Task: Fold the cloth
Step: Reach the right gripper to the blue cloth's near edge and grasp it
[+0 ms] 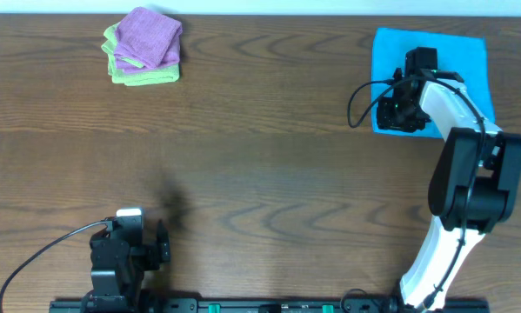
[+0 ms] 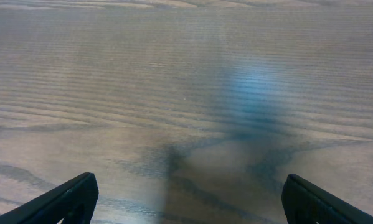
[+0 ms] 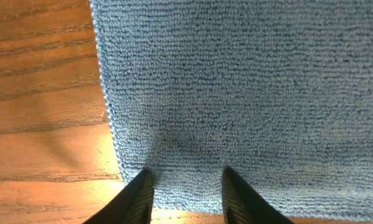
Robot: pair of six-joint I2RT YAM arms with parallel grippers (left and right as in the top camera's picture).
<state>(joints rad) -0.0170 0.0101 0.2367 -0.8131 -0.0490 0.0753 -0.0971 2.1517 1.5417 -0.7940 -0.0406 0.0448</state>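
The blue cloth lies far from my left gripper, so next my right gripper pinches the cloth's near corner (image 1: 377,130) and pulls it to the middle before folding.
The blue cloth (image 1: 456,54) lies flat at the far right of the wooden table. My right gripper (image 1: 397,115) is down at the cloth's near left corner. In the right wrist view the cloth (image 3: 248,81) fills most of the frame. There the right gripper (image 3: 185,178) is open, with its two fingertips resting on the cloth just inside the left and near edges. My left gripper (image 1: 162,244) sits at the near left of the table, far from the cloth. In the left wrist view the left gripper (image 2: 190,185) is wide open over bare wood.
A stack of folded cloths, purple (image 1: 147,36) on top of green (image 1: 145,76), sits at the far left of the table. The right arm's cable (image 1: 362,96) loops over the wood left of the blue cloth.
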